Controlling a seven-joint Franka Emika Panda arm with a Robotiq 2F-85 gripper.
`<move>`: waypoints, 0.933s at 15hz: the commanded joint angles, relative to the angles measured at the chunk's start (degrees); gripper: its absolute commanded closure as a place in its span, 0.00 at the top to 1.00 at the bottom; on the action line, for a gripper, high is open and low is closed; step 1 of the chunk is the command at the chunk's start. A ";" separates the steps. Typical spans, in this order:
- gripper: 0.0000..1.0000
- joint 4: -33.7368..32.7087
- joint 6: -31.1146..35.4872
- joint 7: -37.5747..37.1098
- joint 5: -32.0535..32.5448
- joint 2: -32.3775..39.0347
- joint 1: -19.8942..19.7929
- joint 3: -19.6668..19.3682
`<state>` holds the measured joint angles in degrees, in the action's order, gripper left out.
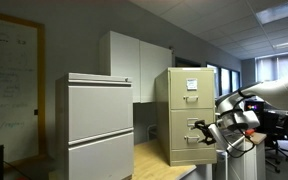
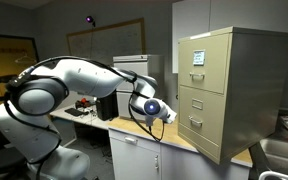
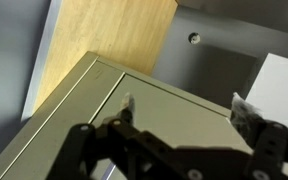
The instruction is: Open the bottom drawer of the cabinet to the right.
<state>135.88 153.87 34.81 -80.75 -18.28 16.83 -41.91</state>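
Observation:
Next, my gripper goes to the silver handle (image 1: 193, 138) on the beige cabinet's bottom drawer, below the white label, and closes there.
The narrow beige cabinet (image 1: 184, 112) stands on a wooden table, also in the other exterior view (image 2: 234, 85). Its bottom drawer (image 1: 187, 145) (image 2: 206, 128) looks shut, with a silver handle. My gripper (image 1: 208, 131) (image 2: 170, 114) is close in front of the bottom drawer at about handle height. In the wrist view the gripper (image 3: 184, 105) is open, its two fingers spread wide over a beige cabinet face (image 3: 154, 120), with nothing between them. I cannot tell whether it touches the handle.
A wider pale grey cabinet (image 1: 99, 125) stands beside the beige one. White wall cupboards (image 1: 134, 65) hang behind. The wooden table top (image 1: 152, 160) (image 2: 179, 142) (image 3: 114, 35) carries the cabinet. Office chairs (image 1: 281, 135) and a cluttered desk (image 2: 89, 108) are nearby.

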 commanded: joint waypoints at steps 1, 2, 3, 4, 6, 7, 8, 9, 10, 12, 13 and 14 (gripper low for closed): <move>1.00 -5.35 -3.91 8.07 -13.62 7.94 3.27 -5.42; 1.00 -6.30 -5.71 9.42 -16.22 10.41 3.37 -6.63; 1.00 -7.11 -7.43 10.18 -18.28 12.84 3.28 -7.55; 1.00 -8.02 -9.23 10.43 -20.07 15.48 3.06 -8.39; 1.00 -9.64 -12.80 9.06 -23.17 21.06 -9.20 1.82; 1.00 -10.86 -12.95 8.97 -24.18 22.87 -12.39 4.50; 1.00 -12.02 -12.22 8.64 -25.01 24.29 -15.22 7.18; 1.00 -13.28 -11.53 8.55 -26.00 25.57 -17.74 9.55; 1.00 -14.60 -10.77 8.44 -27.10 26.61 -19.89 11.75; 1.00 -17.06 -9.59 8.26 -28.63 28.27 -23.42 15.49; 1.00 -18.32 -8.98 8.18 -29.60 28.97 -24.72 16.98; 1.00 -19.48 -7.97 7.93 -30.22 29.59 -25.57 18.06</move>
<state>120.99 143.12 44.15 -108.46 9.05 -5.33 -27.97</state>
